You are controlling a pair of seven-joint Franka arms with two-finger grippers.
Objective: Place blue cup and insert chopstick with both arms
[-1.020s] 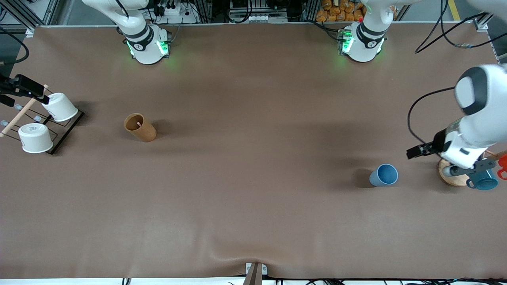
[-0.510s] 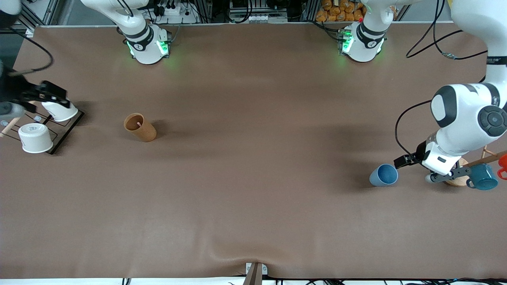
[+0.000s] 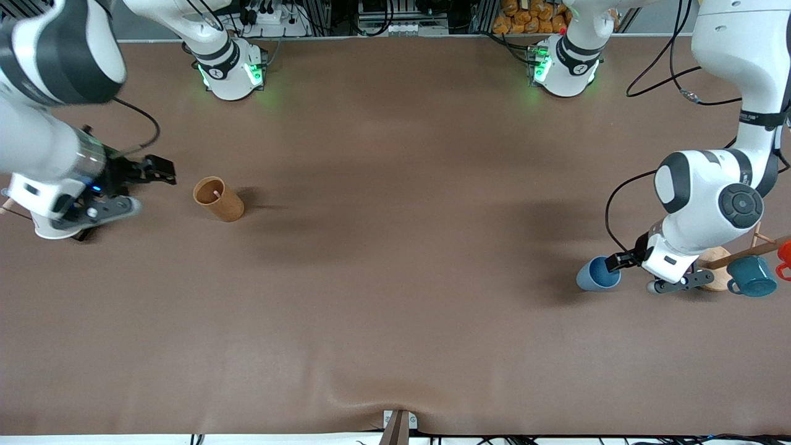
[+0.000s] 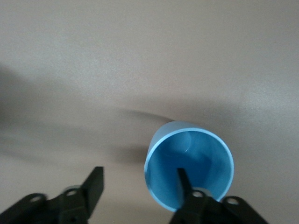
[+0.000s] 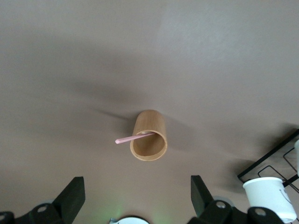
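Observation:
The robot's right gripper should close on the pink chopstick's loose end (image 3: 216, 193) (image 5: 119, 140), since that end sticks out of the brown cylinder.
The blue cup (image 3: 594, 275) stands upright toward the left arm's end of the table, and also shows in the left wrist view (image 4: 189, 163). My left gripper (image 3: 618, 264) is open at the cup's rim. In the left wrist view (image 4: 139, 173) one finger is inside the cup and the other is outside it. The pink chopstick (image 3: 216, 193) leans inside a brown cylinder (image 3: 219, 199) toward the right arm's end. My right gripper (image 3: 162, 172) is open and empty, beside the cylinder. In the right wrist view (image 5: 135, 184) the chopstick (image 5: 133, 138) sticks out of the cylinder (image 5: 150, 133).
A teal mug (image 3: 754, 276) and a red item (image 3: 785, 256) hang on a wooden rack (image 3: 717, 258) beside the blue cup. A white cup (image 5: 269, 198) stands on a black wire rack (image 5: 268, 161) at the right arm's end, mostly hidden under the right arm in the front view.
The left gripper came down from the wooden rack to the blue cup's rim. The right gripper moved from the white-cup rack toward the brown cylinder.

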